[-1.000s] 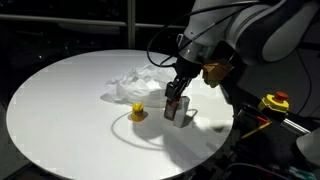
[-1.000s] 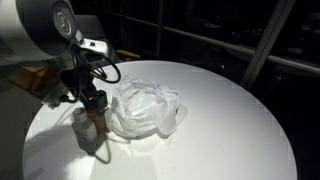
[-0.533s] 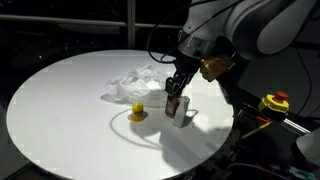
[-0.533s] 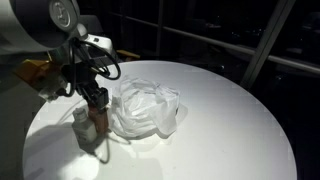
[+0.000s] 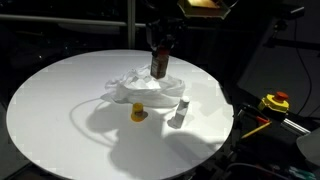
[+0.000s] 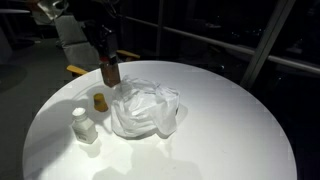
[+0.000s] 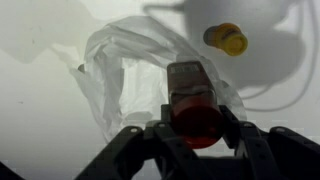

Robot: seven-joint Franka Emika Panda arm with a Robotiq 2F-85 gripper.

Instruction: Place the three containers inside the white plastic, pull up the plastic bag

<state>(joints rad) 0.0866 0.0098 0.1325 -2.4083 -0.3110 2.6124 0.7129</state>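
Next, my gripper puts the dark red-brown container down in the middle of the crumpled white plastic bag (image 5: 147, 84) (image 7: 148, 107).
My gripper (image 5: 159, 55) is shut on a dark red-brown container (image 5: 158, 64) and holds it in the air above the crumpled white plastic bag (image 5: 140, 86). In an exterior view the container (image 6: 110, 71) hangs just left of the bag (image 6: 147, 108). In the wrist view the container (image 7: 192, 105) sits between my jaws (image 7: 195, 130), over the bag (image 7: 125, 70). A small yellow container (image 5: 138, 112) stands on the table in front of the bag; it also shows in the wrist view (image 7: 228, 38). A white container (image 5: 177, 111) stands to the right of it, and shows as a white bottle (image 6: 83, 125).
The round white table (image 5: 60, 100) carries everything; it shows too in an exterior view (image 6: 230, 130). A yellow and red device (image 5: 274, 102) sits off the table at the right edge. The surroundings are dark.
My gripper has lifted the red-brown container off the table beside the white container and carried it up and over toward the bag. The white and yellow containers have stayed put.
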